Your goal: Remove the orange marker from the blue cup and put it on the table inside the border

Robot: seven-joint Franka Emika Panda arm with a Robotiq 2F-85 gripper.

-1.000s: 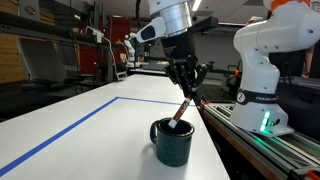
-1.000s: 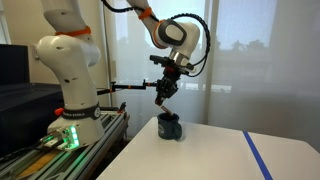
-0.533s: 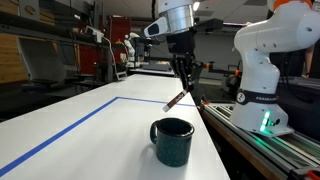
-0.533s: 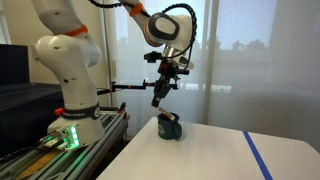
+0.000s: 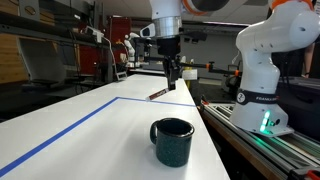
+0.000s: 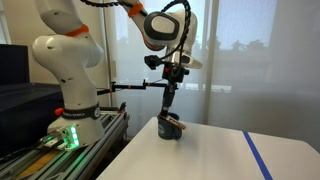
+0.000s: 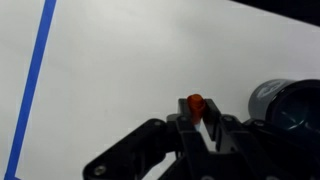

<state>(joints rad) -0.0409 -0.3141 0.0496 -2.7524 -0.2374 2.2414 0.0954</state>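
I should let go of the orange marker on the white table [image 5: 147, 126] behind the handle of the dark blue cup.
My gripper [image 5: 172, 73] is shut on the orange marker [image 5: 159, 93] and holds it in the air, well above the white table. The marker hangs slanted from the fingers. In one exterior view the gripper [image 6: 170, 82] holds the marker [image 6: 168, 103] in front of the cup [image 6: 171, 127]. The dark blue cup [image 5: 172, 141] stands upright near the table's edge, inside the blue tape border [image 5: 75, 126]. In the wrist view the marker's orange end [image 7: 196, 103] shows between the fingers, with the cup [image 7: 290, 105] at the right.
My white robot arm on its base [image 5: 262, 70] stands beside the table, on a rail with a green light. The blue tape line [image 7: 34, 78] runs along the left of the wrist view. Workshop benches stand in the background.
The gripper has taken the marker out of the cup and carried it sideways away from the cup, over the table. The cup has stayed in place.
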